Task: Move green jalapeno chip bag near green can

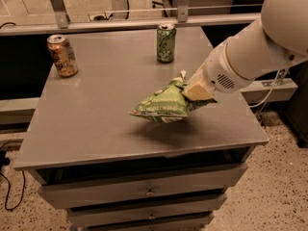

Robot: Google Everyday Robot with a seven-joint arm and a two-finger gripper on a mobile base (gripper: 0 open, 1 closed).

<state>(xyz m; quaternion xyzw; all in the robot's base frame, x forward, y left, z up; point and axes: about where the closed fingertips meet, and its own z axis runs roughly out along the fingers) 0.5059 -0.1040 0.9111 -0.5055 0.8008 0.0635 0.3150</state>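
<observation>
The robot will set the green jalapeno chip bag down with its gripper on the grey table top close in front of the green can (pixel 182 58).
The green jalapeno chip bag (pixel 162 105) is crinkly light green with white lettering. It hangs slightly above the grey table top (pixel 96 114), right of centre, with a shadow under it. My gripper (pixel 188 91) comes in from the right on a thick white arm and is shut on the bag's right end. The green can (pixel 166 43) stands upright at the back of the table, well behind the bag and apart from it.
An orange-gold can (pixel 62 55) stands upright at the back left. The table has drawers (pixel 149 189) below its front edge. A metal rail (pixel 125 23) runs behind the table. The floor lies to the right.
</observation>
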